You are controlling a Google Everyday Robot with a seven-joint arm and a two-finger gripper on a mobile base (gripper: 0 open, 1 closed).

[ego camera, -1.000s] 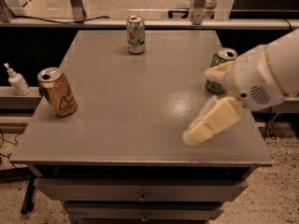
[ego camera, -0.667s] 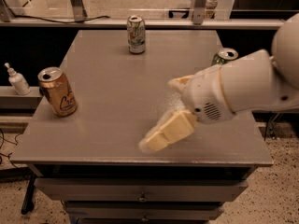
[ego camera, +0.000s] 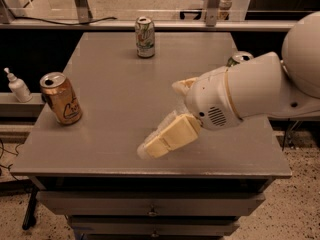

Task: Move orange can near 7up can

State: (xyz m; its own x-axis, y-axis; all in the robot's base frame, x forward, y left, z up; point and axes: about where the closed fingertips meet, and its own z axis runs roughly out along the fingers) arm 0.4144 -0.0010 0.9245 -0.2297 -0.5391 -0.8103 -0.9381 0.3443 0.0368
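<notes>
The orange can has to move near the 7up can, so my gripper should close around the lower half [ego camera: 66, 108] of it.
The orange can [ego camera: 61, 98] stands upright near the left edge of the grey table [ego camera: 120, 99], with dark markings on its side. The 7up can [ego camera: 145, 37], white-silver with green lettering, stands upright at the back middle of the table. My gripper [ego camera: 162, 120] hangs over the front middle of the table, right of the orange can and well apart from it. Its cream fingers [ego camera: 167, 138] are spread apart and hold nothing. The big white arm [ego camera: 250, 91] reaches in from the right.
A green can [ego camera: 242, 58] stands at the table's right side, mostly hidden behind my arm. A small white pump bottle [ego camera: 18, 86] sits on a ledge left of the table. Drawers run under the table's front edge [ego camera: 150, 173].
My arm and gripper have swung leftward across the front of the table, towards the orange can. The cans have not moved.
</notes>
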